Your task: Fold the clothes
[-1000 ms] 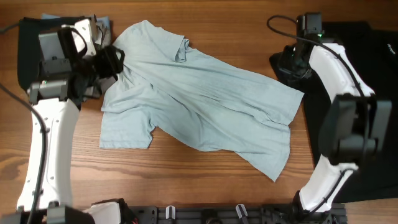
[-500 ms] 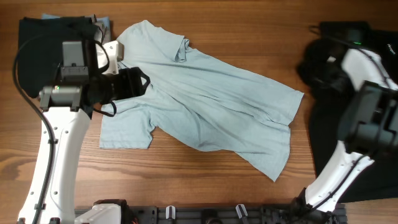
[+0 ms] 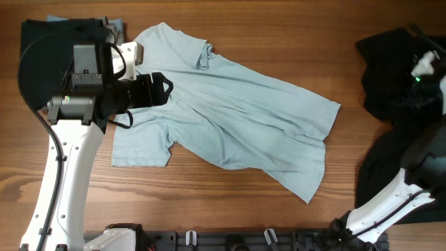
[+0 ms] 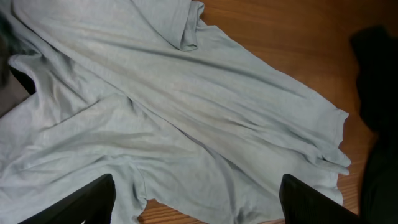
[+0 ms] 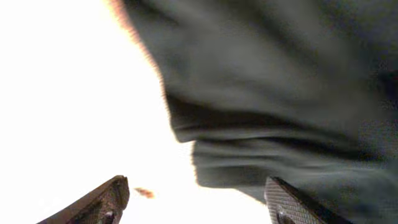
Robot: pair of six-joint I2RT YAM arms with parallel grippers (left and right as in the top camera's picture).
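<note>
The light-blue T-shirt's near-side shoulder (image 3: pixel 118 132), just above the near sleeve, is the next place for my left gripper to go to and close.
The pale light-blue T-shirt (image 3: pixel 230 118) lies spread out and creased, slanting across the middle of the wooden table (image 3: pixel 209 209). My left gripper (image 3: pixel 166 89) hovers over the shirt's left side, near a sleeve. In the left wrist view it (image 4: pixel 198 208) is open, with only the shirt (image 4: pixel 186 112) below its black fingers (image 4: pixel 87 202). A black T-shirt (image 3: pixel 390 66) lies bunched at the far right, where my right arm (image 3: pixel 424 66) reaches. In the right wrist view the right gripper (image 5: pixel 196 205) is open beside blurred black fabric (image 5: pixel 280 93), with nothing between its fingers (image 5: pixel 102 200).
A dark cloth (image 3: pixel 38 49) lies at the back left under the left arm. More black fabric (image 3: pixel 390 174) covers the table's right side. A rack (image 3: pixel 230 240) runs along the front edge. Much of the right wrist view is washed out white.
My left gripper slid right over the blue shirt and opened wider. The right arm swung far right, bunching the black T-shirt, and its jaws opened.
</note>
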